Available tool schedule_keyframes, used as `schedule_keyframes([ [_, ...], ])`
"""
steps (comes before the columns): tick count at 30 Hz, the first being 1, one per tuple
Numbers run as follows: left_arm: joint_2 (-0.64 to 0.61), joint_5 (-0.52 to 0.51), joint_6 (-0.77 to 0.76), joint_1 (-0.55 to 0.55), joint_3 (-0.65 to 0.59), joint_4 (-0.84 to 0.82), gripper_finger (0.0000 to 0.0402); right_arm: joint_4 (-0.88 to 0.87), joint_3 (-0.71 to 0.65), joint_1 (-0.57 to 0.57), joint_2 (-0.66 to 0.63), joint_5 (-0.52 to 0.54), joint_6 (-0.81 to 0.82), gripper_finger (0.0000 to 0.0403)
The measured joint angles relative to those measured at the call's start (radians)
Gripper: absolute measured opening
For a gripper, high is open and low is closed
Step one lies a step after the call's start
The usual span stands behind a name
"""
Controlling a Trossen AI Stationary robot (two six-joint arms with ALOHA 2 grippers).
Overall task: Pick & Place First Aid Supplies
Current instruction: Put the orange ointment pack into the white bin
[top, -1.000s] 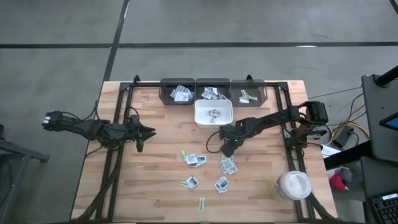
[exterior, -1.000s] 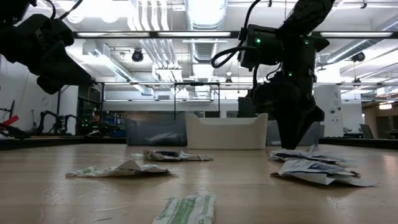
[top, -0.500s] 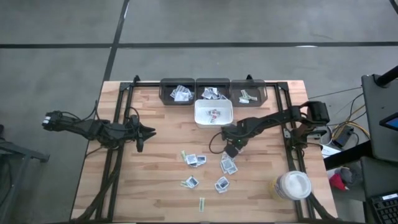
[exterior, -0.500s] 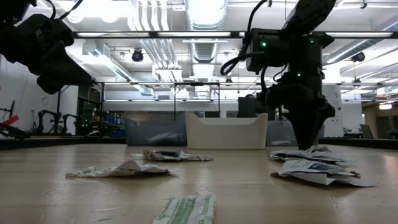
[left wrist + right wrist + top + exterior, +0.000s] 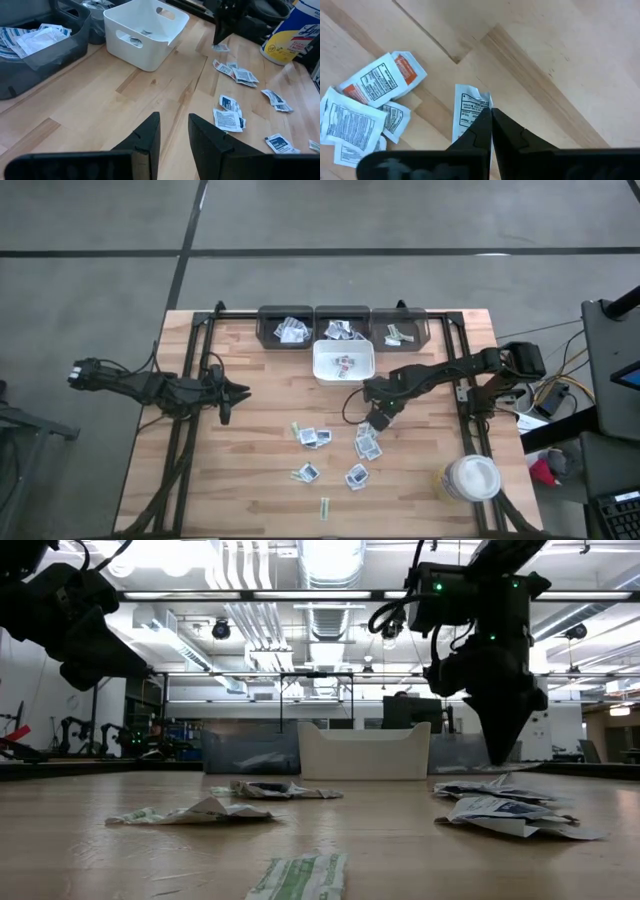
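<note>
Next, my right gripper lets go of the white packet with black print onto the small packets inside the white square tray (image 5: 345, 368).
Several small white packets lie flat on the wooden table, in one group (image 5: 315, 438) and another (image 5: 366, 445), also seen in the right wrist view (image 5: 370, 100) and the low view (image 5: 495, 808). A pale green strip (image 5: 325, 506) lies near the table's front edge. My right gripper (image 5: 378, 420) (image 5: 491, 114) hovers above the right-hand group, shut on a white packet with black print (image 5: 469, 107). My left gripper (image 5: 228, 392) (image 5: 174, 131) waits over the table's left side, open, holding nothing. My right gripper pinches the black-printed white packet by one edge (image 5: 482, 107) between its two fingertips, coming from above and pointing down. The packet (image 5: 220, 47) hangs below the fingers, lifted clear of the table.
A white square tray (image 5: 343, 362) (image 5: 145, 30) stands behind the packets, with several small packets inside. Three dark bins (image 5: 343, 326) holding packets line the far edge. A round white-lidded jar (image 5: 471, 478) stands at the near right corner. Bare wood lies between the arms.
My right gripper has risen from the packet pile and shifted a little toward the table's right edge, closing fully. The black-printed packet has come up with it, off the table. The other packets have stayed where they were.
</note>
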Motion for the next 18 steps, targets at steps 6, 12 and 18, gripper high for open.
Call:
schedule_keyframes([
  [6, 0.001, 0.0, 0.0, 0.0, 0.0, 0.0, 0.0094, 0.092, 0.0, -0.001, -0.033, -0.094, -0.123, 0.0008],
  [12, 0.003, 0.0, 0.001, 0.0, 0.0, 0.0, 0.0094, 0.437, 0.002, -0.005, -0.058, -0.216, -0.344, 0.0008],
  [18, 0.005, 0.0, 0.0, 0.0, 0.0, 0.0, 0.0094, 0.718, 0.003, -0.031, -0.066, -0.257, -0.457, 0.0008],
])
